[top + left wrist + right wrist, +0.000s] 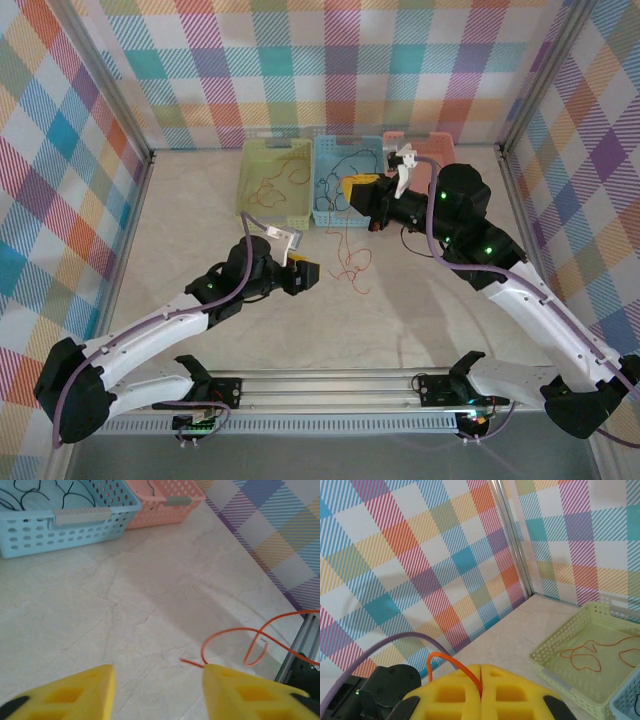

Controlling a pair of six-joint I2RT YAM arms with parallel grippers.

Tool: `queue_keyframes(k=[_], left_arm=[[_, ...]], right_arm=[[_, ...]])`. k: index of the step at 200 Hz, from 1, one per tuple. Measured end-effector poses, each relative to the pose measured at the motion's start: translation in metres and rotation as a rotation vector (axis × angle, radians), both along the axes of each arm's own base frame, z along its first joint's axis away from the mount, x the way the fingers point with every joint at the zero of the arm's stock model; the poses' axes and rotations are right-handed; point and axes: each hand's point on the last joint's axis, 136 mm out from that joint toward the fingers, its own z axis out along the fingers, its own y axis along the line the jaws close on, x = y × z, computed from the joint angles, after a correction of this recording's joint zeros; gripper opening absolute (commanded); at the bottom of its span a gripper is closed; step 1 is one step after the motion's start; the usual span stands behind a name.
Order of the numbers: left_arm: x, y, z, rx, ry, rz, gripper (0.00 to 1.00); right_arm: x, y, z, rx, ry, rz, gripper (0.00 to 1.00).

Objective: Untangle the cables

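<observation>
The orange-red cable's loops cross next to my left gripper's open fingers, so next my left gripper moves over, takes hold of the cable's loose end (189,662) and pulls the strands of cable apart.
My right gripper (480,667) is shut on an orange-red cable (451,661), which loops up out of its yellow pads. Seen from above, that gripper (357,186) hovers in front of the blue basket and the cable (350,262) trails down onto the table. My left gripper (302,271) stands just left of that strand. In the left wrist view it (157,672) is open with nothing between its fingers, and the loose cable end (235,635) lies beside the right fingertip (212,672). Black cables (30,495) lie in the blue basket, and an orange one (585,655) lies in the green basket.
Three baskets stand along the back wall: yellow-green (256,195), blue (322,215) and pink (392,138). Checked walls and metal posts close in the table on three sides. The arms' rail (330,385) runs along the near edge.
</observation>
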Motion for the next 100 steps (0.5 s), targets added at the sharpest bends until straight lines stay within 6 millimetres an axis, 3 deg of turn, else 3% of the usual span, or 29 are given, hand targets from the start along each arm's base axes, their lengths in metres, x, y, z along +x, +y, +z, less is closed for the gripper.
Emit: queue_keyframes(k=[19,68,100], left_arm=[[-0.003,0.000,0.006,-0.023,0.003,-0.004,0.73],[0.000,0.004,0.013,-0.085,0.126,0.094,0.74],[0.006,0.002,-0.003,-0.124,0.263,0.185,0.73]], right_arm=[[0.000,0.000,0.000,0.000,0.000,-0.001,0.00],[0.002,0.002,-0.003,-0.005,0.007,0.002,0.00],[0.004,0.005,-0.005,-0.004,0.013,0.008,0.00]])
